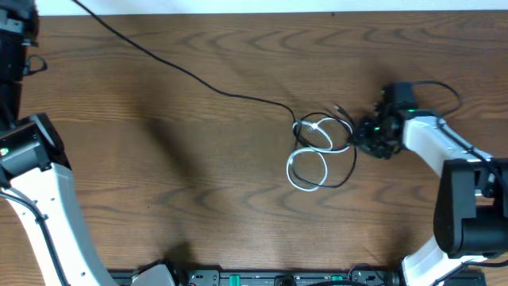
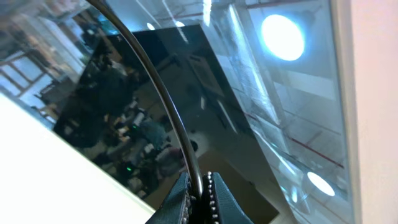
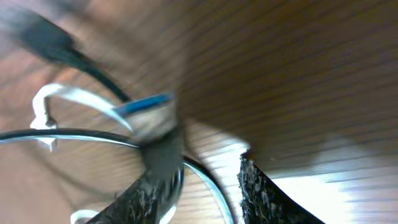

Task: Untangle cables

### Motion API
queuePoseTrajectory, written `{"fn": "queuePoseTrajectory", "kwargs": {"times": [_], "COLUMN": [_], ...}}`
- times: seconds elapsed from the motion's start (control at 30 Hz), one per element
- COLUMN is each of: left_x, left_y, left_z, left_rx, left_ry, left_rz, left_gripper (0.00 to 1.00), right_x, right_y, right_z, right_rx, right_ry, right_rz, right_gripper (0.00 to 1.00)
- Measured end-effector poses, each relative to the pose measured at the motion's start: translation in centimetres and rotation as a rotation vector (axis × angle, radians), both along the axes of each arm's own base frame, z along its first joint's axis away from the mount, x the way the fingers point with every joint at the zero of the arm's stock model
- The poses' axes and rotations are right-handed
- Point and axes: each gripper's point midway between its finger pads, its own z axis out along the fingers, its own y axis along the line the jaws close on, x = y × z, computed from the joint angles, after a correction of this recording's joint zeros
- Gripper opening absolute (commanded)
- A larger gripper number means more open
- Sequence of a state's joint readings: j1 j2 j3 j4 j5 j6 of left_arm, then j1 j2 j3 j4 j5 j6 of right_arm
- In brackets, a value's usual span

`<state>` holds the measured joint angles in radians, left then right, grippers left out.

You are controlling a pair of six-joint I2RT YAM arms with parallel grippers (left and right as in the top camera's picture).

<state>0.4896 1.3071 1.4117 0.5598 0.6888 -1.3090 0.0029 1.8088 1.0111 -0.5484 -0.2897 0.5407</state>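
The robot's left gripper needs to release the end of the black cable on the bare wood [image 1: 117, 148] next to its own white arm.
The black cable [image 1: 198, 79] runs from the top left edge across the table to a tangle in the middle right. There it loops with the white cable [image 1: 305, 171], which forms two small loops. My left gripper [image 2: 200, 193] is shut on the black cable [image 2: 155, 87] and held up off the table; its fingers do not show in the overhead view. My right gripper [image 1: 361, 135] is at the right side of the tangle. Its jaws [image 3: 208, 186] are open, with a black strand [image 3: 74, 135] passing between them and a blue-tipped white plug [image 3: 146, 112] by the left finger.
The wooden table [image 1: 159, 199] has a pale wall edge along the back. The left arm [image 1: 32, 167] stands at the left edge and the right arm [image 1: 468, 191] at the right edge. A thicker black arm wire [image 1: 444, 87] arcs above the right wrist.
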Motion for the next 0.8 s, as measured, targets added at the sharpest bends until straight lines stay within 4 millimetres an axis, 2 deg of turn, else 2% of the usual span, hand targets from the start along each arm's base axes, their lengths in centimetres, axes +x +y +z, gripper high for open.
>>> {"fn": "queuePoseTrajectory", "kwargs": {"times": [0.27, 0.43, 0.57, 0.63, 0.8], "left_x": [0.0, 0.3, 1.1, 1.6, 2.7], "left_y": [1.9, 1.9, 0.4, -1.3, -6.3], "left_z": [-0.9, -2.0, -4.1, -5.4, -10.0], "left_rx": [-0.008, 0.003, 0.035, 0.063, 0.122], "left_ry": [0.041, 0.091, 0.173, 0.222, 0.380], "left_rz": [0.040, 0.032, -0.034, -0.087, -0.231], "left_gripper": [0.07, 0.08, 0.08, 0.07, 0.07], "right_x": [0.0, 0.1, 1.0, 1.5, 2.1], "right_y": [-4.4, -5.4, -4.2, -3.0, 2.0], "right_z": [0.0, 0.0, 0.7, 1.2, 3.7], "right_rx": [-0.021, -0.018, 0.040, 0.086, 0.207], "right_ry": [-0.001, -0.014, -0.077, -0.119, -0.248], "right_rz": [-0.068, -0.072, 0.009, 0.067, 0.276], "right_gripper": [0.40, 0.42, 0.45, 0.45, 0.47]}}
